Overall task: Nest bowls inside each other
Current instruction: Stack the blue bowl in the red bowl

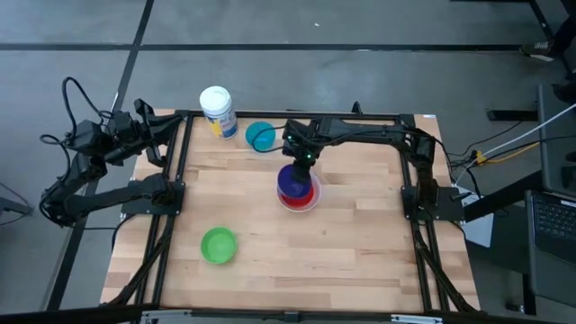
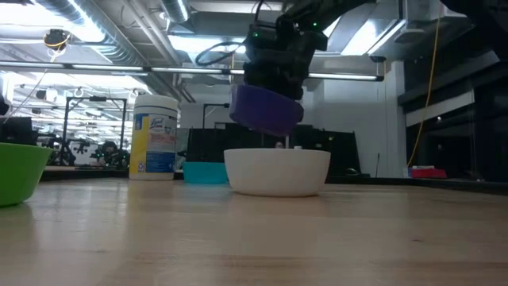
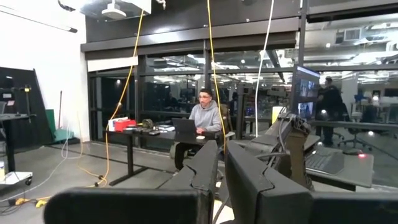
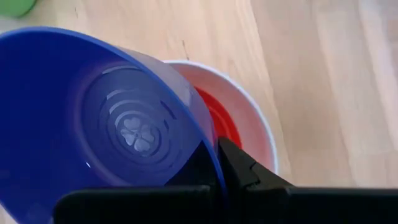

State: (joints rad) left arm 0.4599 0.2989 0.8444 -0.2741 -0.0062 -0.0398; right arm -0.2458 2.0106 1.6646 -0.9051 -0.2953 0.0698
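Observation:
The dark blue bowl slants over the red bowl, so my right gripper needs to lower it inside, open, then move away and leave the dark blue bowl (image 4: 191,116) nested.
My right gripper (image 1: 301,162) is shut on the dark blue bowl (image 2: 266,110), which hangs tilted just above the white bowl (image 2: 278,171). The red bowl (image 4: 219,118) sits inside the white bowl (image 4: 264,127), near the table's middle. A teal bowl (image 1: 260,135) rests on its base at the far edge, and a green bowl (image 1: 218,245) stands at the near left. My left gripper (image 3: 221,152) is held high off the table's far left side, shut, with nothing between its fingers. My right gripper pinches the dark blue bowl's wall at the rim (image 4: 211,155), one finger inside the bowl and one outside. The fingers come from above, slanting down from the table's far side. The bowl is lifted clear, tilted, its hollow facing up, directly over the white and red bowls.
A white-lidded jar (image 1: 217,110) with a blue and yellow label stands at the far left beside the teal bowl. Bare wood lies to the right of the white bowl and along the near edge. Black frame rails (image 1: 409,193) run along both sides of the table.

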